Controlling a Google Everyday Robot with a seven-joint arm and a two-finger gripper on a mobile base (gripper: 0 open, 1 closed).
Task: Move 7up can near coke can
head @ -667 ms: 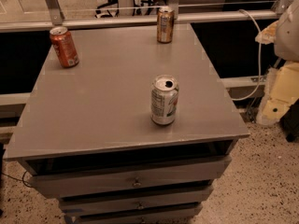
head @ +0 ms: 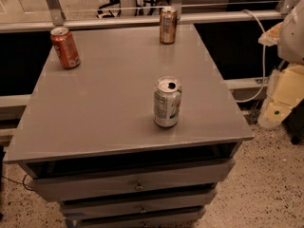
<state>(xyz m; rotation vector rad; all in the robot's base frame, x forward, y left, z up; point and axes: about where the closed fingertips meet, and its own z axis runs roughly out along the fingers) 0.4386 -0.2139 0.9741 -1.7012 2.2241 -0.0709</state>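
The robot's gripper should next go to the lower half of the 7up can (head: 167,110) and close there, because this can must move near the coke can.
The 7up can (head: 167,102), silver-white with a green label, stands upright near the front right of the grey cabinet top (head: 104,103). The coke can (head: 65,47), red-orange with a silver top, stands upright at the far left corner. The two cans are far apart. My gripper (head: 279,103) hangs off the right side of the cabinet, above the level of its top and well to the right of the 7up can, holding nothing.
A brown-gold can (head: 167,25) stands at the far edge of the top, right of centre. The cabinet has drawers (head: 137,184) in front. A metal rail (head: 142,20) runs behind it. A white cable (head: 262,56) hangs at the right.
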